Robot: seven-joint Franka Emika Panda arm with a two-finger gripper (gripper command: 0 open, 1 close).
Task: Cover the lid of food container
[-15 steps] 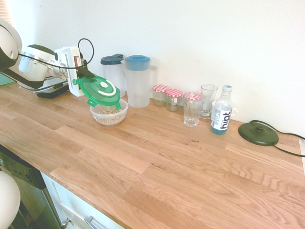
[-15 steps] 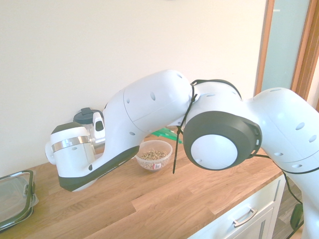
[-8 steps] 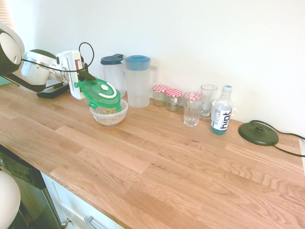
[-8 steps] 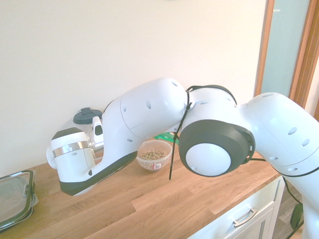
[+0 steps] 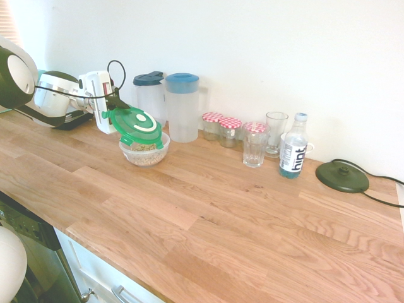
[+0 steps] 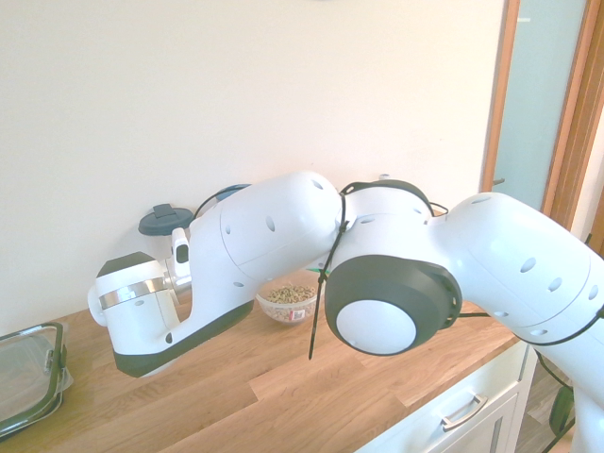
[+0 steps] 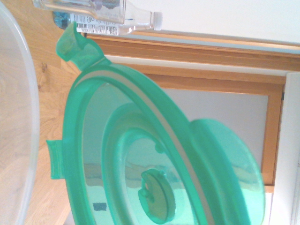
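Note:
My gripper will release the green lid flat across the rim of the clear bowl of beige grain (image 5: 138, 136).
The green round lid (image 5: 134, 127) hangs tilted just over the food container (image 5: 145, 152), a small clear bowl of beige grain. The lid's lower edge is close to the bowl's far rim. My gripper (image 5: 113, 108) reaches in from the left and is shut on the lid's upper left edge. In the wrist view the lid's underside (image 7: 154, 164) fills the picture, with the bowl's clear rim (image 7: 21, 117) beside it. In the second exterior view the arm hides the lid and only the bowl (image 6: 291, 300) shows.
Two lidded pitchers (image 5: 183, 106) stand right behind the bowl by the wall. To their right are red-checked jars (image 5: 221, 127), glasses (image 5: 255, 144), a water bottle (image 5: 293, 145) and a dark disc with a cord (image 5: 342, 177). A rectangular clear container (image 6: 28, 373) lies at the arm's other side.
The lid has come down slightly toward the bowl and shifted a little to the right, still held. The arm's upper joints have swung lower.

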